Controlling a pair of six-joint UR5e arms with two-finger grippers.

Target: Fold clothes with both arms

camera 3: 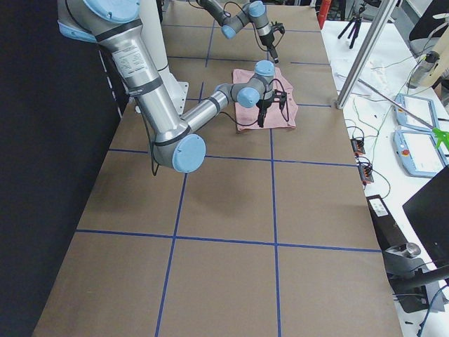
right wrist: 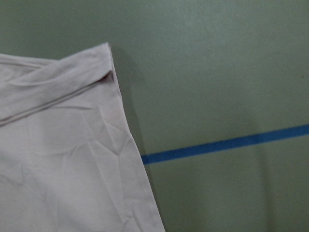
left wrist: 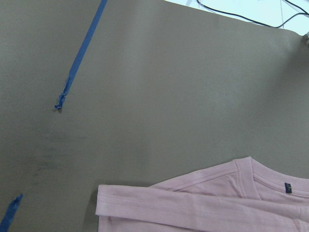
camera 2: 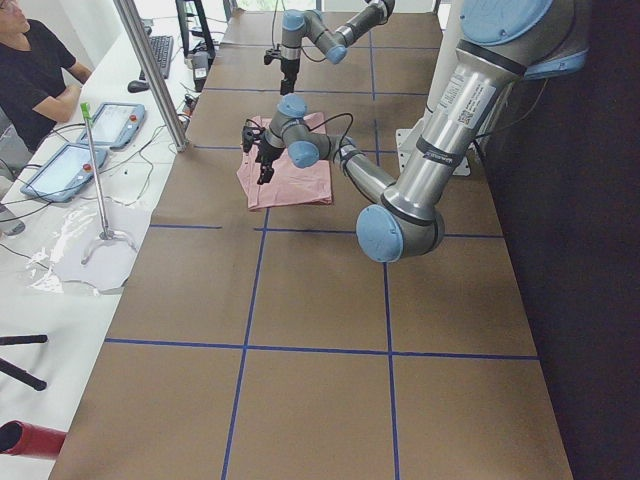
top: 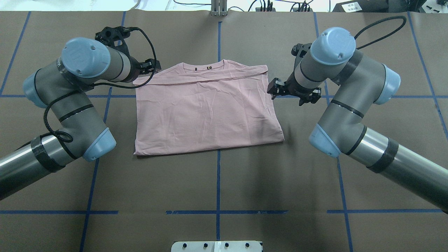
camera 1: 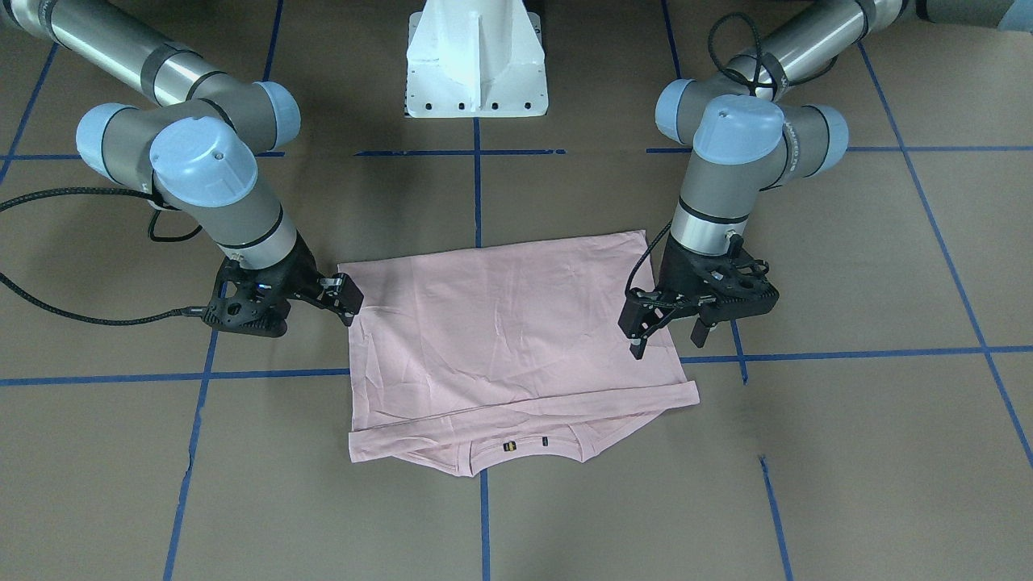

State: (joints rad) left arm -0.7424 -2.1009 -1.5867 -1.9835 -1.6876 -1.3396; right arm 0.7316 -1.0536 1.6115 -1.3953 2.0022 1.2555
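Next, I move my right gripper to the hem corner [camera 1: 349,268] on its own side of the pale pink T-shirt, toward the white pedestal base, and close it there.
The pale pink T-shirt [camera 1: 500,323] lies flat on the brown table, folded into a rough rectangle with its sleeves tucked in and its collar on the side far from the robot. Its print is hidden. It also shows in the overhead view [top: 206,112] and in both wrist views [left wrist: 217,203] [right wrist: 63,159]. My left gripper [camera 1: 666,337] [top: 150,66] hovers open and empty at the shirt's edge near the collar-side corner. My right gripper [camera 1: 343,294] [top: 273,87] hovers open and empty beside the opposite edge, tilted toward the cloth.
The white pedestal base [camera 1: 476,64] stands behind the shirt. Blue tape lines [top: 218,182] grid the table. An operator [camera 2: 30,70] sits by a side bench with tablets [camera 2: 115,125] and a metal post [camera 2: 150,70]. More gear lies on a bench [camera 3: 414,140].
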